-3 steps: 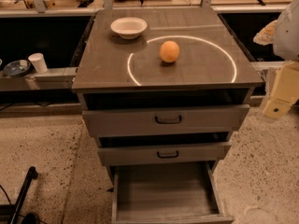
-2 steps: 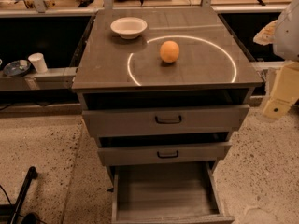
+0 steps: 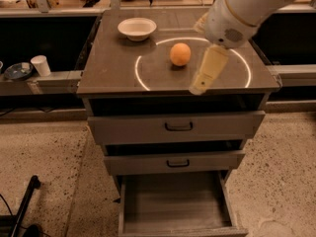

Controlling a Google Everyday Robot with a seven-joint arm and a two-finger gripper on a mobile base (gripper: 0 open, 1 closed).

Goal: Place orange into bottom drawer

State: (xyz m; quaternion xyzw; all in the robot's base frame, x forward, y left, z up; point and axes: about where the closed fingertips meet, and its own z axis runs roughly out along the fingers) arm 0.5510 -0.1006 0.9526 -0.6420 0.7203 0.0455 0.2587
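The orange sits inside the white ring on the top of the cabinet, and my gripper should next close around the middle of the orange [image 3: 180,54].
The orange [image 3: 180,54] sits on the grey-brown cabinet's top [image 3: 111,70], inside a white ring marked on it. The bottom drawer [image 3: 173,205] is pulled open at the foot of the cabinet and its wood-grain floor is bare. My gripper [image 3: 200,85] hangs from the white arm [image 3: 237,14] that reaches in from the upper right. It points down over the front right part of the top, just right of the orange and in front of it, not touching it.
A white bowl [image 3: 137,27] stands at the back left of the top. The two upper drawers with black handles [image 3: 178,127] are slightly ajar. A white cup [image 3: 40,64] and a dark dish [image 3: 17,70] sit on a ledge at left. A black pole [image 3: 24,201] lies on the floor.
The arm has swung in from the right edge of view to over the cabinet top, beside the orange. The orange, the bowl and the drawers have not moved.
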